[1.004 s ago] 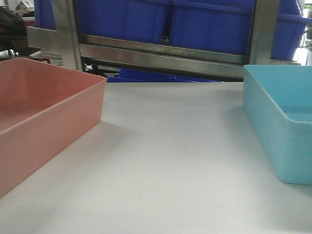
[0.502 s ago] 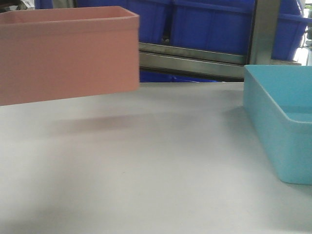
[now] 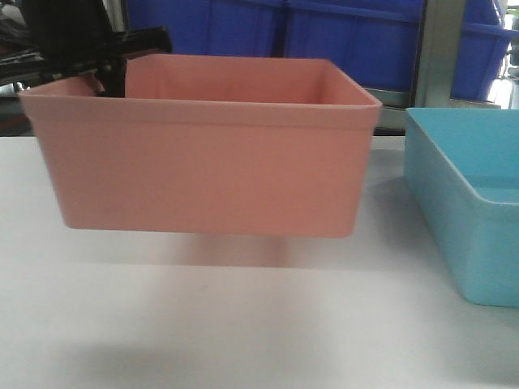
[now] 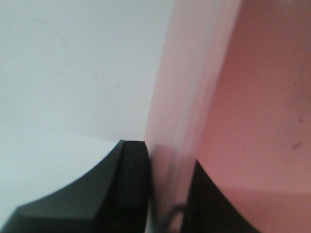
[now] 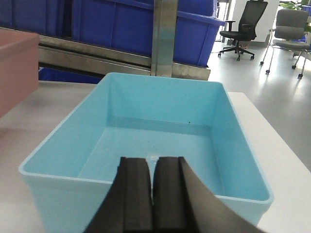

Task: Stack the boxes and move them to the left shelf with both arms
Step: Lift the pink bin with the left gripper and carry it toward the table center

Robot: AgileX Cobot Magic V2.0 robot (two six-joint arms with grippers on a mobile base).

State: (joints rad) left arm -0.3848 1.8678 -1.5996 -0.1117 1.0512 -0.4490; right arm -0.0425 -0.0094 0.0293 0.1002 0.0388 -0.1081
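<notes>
My left gripper should release the salmon-pink box on its shadow on the white table point(image 3: 258, 237), so that it sits close beside the sky-blue box. The pink box now hangs above the table.
The salmon-pink box point(image 3: 211, 162) hangs above the white table, its shadow on the surface below. My left gripper point(image 3: 109, 74) is shut on its far left wall. In the left wrist view the gripper point(image 4: 167, 155) has one black finger outside the blurred pink wall point(image 4: 252, 97) and one inside. The sky-blue box point(image 3: 470, 203) rests on the table to the right, a short gap from the pink one. My right gripper point(image 5: 151, 160) is shut with nothing in it, just above the near rim of the blue box point(image 5: 160, 111). The left shelf is out of view.
Dark blue storage bins point(image 3: 340, 36) sit on a steel-framed rack point(image 3: 438, 49) behind the table. The table's right edge point(image 5: 272, 126) runs close past the blue box. Office chairs point(image 5: 243, 29) stand on the floor beyond.
The pink box has come up off the table at the left and moved right, toward the blue box. My left gripper now shows at its rim. The blue box has stayed put.
</notes>
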